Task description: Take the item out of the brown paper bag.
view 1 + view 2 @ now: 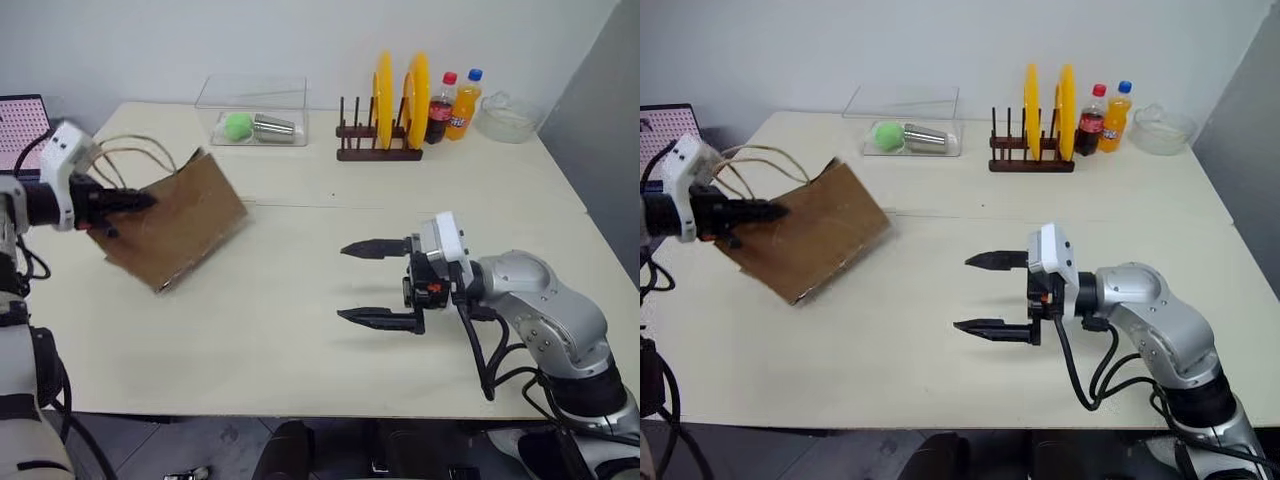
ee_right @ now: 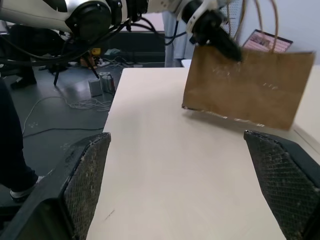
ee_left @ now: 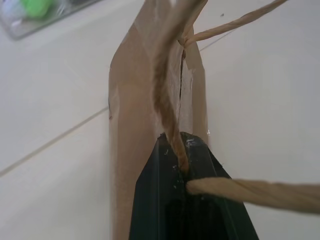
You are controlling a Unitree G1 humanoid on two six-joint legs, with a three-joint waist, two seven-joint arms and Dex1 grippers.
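My left gripper has the brown paper bag. It will let go of the bag on the open table [image 1: 357, 241] in front of the rack.
The brown paper bag [image 1: 180, 225] hangs tilted over the left part of the table, flat and creased, its lower corner close to the tabletop. My left gripper [image 1: 140, 202] is shut on the bag's top edge beside the tan loop handles [image 1: 130, 150]. In the left wrist view its black fingers [image 3: 165, 200] pinch the bag [image 3: 135, 125] and a handle strand. My right gripper [image 1: 341, 282] stands open at mid-table, pointing toward the bag and well apart from it, with nothing between its fingers. The bag is visible.
At the back of the table [image 1: 300, 340] stand a clear box [image 1: 255, 125] holding a green ball and a metal cup, a rack with yellow plates [image 1: 385, 120], a cola bottle [image 1: 440, 108], an orange soda bottle [image 1: 464, 104] and a glass bowl [image 1: 508, 117].
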